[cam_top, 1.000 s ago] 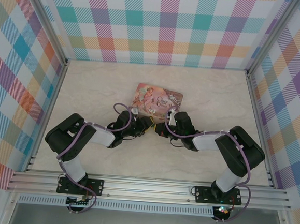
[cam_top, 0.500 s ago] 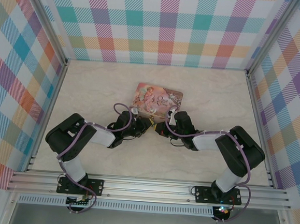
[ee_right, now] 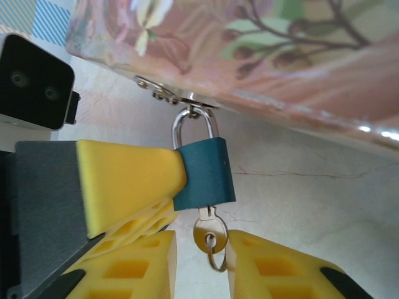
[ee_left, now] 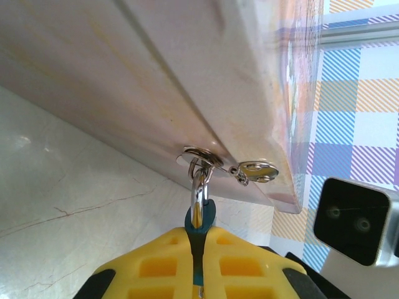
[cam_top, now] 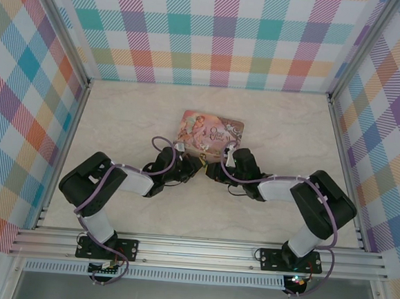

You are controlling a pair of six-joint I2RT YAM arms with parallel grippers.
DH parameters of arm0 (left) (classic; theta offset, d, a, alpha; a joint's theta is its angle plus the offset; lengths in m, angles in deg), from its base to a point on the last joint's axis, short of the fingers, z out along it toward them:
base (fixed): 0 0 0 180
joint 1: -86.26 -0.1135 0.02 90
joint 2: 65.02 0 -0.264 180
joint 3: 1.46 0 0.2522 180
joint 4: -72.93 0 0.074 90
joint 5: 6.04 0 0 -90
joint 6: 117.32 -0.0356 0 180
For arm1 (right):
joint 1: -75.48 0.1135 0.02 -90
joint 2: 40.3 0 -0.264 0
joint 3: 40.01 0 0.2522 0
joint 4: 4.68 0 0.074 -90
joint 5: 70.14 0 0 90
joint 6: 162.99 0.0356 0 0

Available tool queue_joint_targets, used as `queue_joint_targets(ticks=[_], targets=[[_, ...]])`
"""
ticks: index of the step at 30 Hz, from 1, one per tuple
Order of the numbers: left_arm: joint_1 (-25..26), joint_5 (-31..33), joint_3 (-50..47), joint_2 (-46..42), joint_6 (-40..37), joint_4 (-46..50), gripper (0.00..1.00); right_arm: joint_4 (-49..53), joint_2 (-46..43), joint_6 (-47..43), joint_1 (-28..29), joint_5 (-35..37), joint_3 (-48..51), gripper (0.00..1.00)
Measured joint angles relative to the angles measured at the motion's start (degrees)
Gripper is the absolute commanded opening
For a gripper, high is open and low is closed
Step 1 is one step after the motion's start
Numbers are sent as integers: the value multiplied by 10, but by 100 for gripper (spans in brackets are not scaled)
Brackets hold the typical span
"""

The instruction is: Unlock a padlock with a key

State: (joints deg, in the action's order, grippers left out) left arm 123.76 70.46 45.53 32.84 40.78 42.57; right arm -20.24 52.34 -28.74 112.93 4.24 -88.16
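Note:
My right fingers stand at the key bow's edges, so they should open, roll and take the bow's flat sides [ee_right: 202, 232].
The blue padlock [ee_right: 204, 171] hangs by its silvery shackle [ee_right: 193, 128] from the hasp of the pink tin [cam_top: 212, 132]. My left gripper [ee_left: 198, 240] is shut on the padlock [ee_left: 201, 223], its yellow fingers [ee_right: 124, 180] squeezing the body's flat sides. The key [ee_right: 209, 232] is stuck in the padlock's underside, with a wire ring through its bow. My right gripper [ee_right: 201, 246] is open just below the padlock, one finger on each side of the key's bow. Its right finger [ee_right: 274, 268] touches the bow's edge. From above, both grippers meet at the padlock [cam_top: 208, 165].
The pink illustrated tin [ee_right: 262, 56] lies flat on the marble floor [cam_top: 285, 128], close behind both grippers. A small metal clasp [ee_left: 255, 169] sticks out beside the hasp. Plaid walls and aluminium rails [cam_top: 199, 250] enclose the floor.
The right arm's elbow has shifted slightly to the right, and its gripper stays at the key. The left arm and the padlock have not moved.

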Motion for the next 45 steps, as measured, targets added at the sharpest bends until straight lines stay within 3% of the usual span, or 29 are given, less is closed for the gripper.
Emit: queue_joint_targets(ticks=[9,13,20,28,36,45], targets=[[0,2,8,-3,1,14,0,87,-68,-101,-2,50,0,48],[0,3,15,-6,7,31,0,130,-124,-202,8,111,7,52],[0,3,23,-6,30,40,0,153,-190,-384,76,238,38,55],[0,1,27,-13,44,57,0,92,-145,-545,133,341,59,55],[0,1,28,-22,48,67,0,-16,-46,-696,167,378,57,55],[-1,1,28,-34,48,70,0,-58,-26,-756,167,399,38,39]])
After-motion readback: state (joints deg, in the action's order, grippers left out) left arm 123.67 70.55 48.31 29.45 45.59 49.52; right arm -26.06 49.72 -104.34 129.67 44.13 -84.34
